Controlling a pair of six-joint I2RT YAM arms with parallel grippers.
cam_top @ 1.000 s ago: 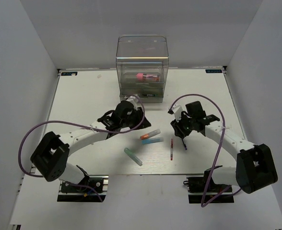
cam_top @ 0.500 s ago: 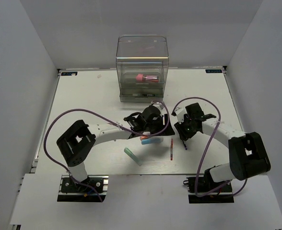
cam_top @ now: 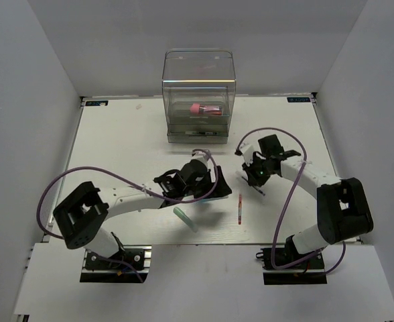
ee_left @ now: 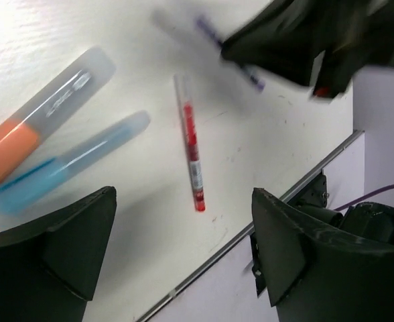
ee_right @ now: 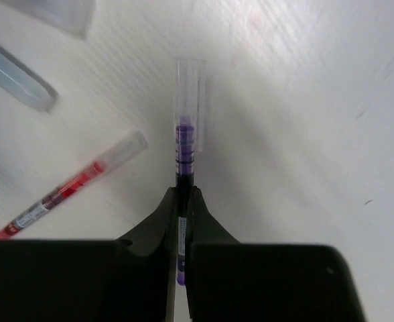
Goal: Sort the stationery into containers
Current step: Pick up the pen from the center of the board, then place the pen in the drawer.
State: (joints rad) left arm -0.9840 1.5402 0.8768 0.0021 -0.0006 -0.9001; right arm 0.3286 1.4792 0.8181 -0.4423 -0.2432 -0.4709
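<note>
Next, I close my left gripper on the middle of the thin red pen (cam_top: 240, 210) (ee_left: 193, 156), where the red part of the pen meets its white label.
The right gripper (ee_right: 183, 194) is shut on a dark purple pen (ee_right: 187, 144), whose clear cap points away over the table. From above, this gripper (cam_top: 256, 178) sits right of centre. My left gripper (ee_left: 182, 196) hangs open above the table; the orange-capped marker (ee_left: 36, 127), the light blue marker (ee_left: 70, 161) and the thin red pen (ee_left: 190, 151) lie beneath it. The red pen (cam_top: 240, 208) and a teal-green marker (cam_top: 185, 219) lie near the front. The clear organiser (cam_top: 198, 87) stands at the back with a pink-red marker (cam_top: 204, 107) inside.
The table's front edge with its metal rail (ee_left: 250, 235) runs close beneath the left gripper. White walls enclose the table on three sides. Purple cables (cam_top: 277, 134) loop over both arms.
The right gripper has closed on the dark pen. The left gripper has opened wide and swung from near the organiser out over the markers.
</note>
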